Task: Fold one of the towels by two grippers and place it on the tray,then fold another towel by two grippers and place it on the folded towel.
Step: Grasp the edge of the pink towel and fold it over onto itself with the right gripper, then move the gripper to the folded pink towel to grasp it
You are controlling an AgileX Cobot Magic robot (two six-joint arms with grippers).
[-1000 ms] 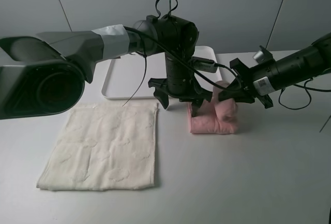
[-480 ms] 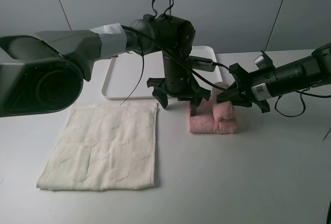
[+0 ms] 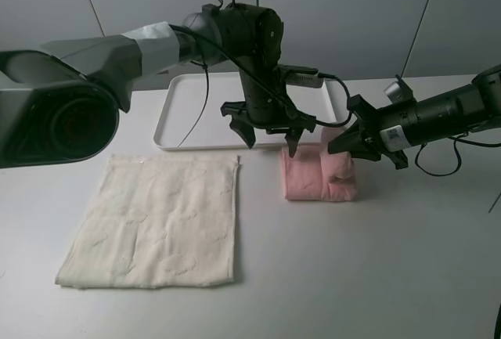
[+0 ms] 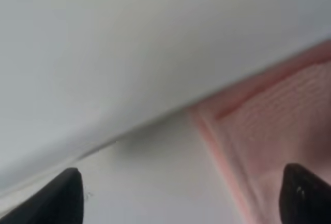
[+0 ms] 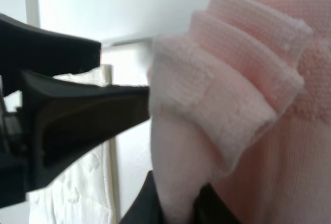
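Observation:
Pinching just the pink towel's raised fold, my right gripper next lays it over, then grips the bundle's outer edge (image 3: 351,185) before lifting it to the tray.
A pink towel (image 3: 319,174), folded into a thick bundle, lies on the table just in front of the white tray's (image 3: 196,112) right corner. My left gripper (image 3: 269,134) hangs open just above the towel's far left edge, holding nothing. In the left wrist view its two dark fingertips (image 4: 64,195) are spread wide, with the pink towel (image 4: 279,131) under one side. My right gripper (image 3: 349,142) is shut on the towel's raised right fold. The right wrist view shows the pinched pink layers (image 5: 227,105). A cream towel (image 3: 156,218) lies spread flat at the front left.
The tray sits at the back centre with nothing in it. The left arm's cable (image 3: 205,96) loops over the tray. The cream towel's right edge (image 5: 93,182) shows in the right wrist view beyond the left arm's dark gripper (image 5: 77,115).
My left gripper has lifted and drawn back toward the tray, off the pink towel, still open. The right gripper has kept its hold on the right fold, nearly unmoved.

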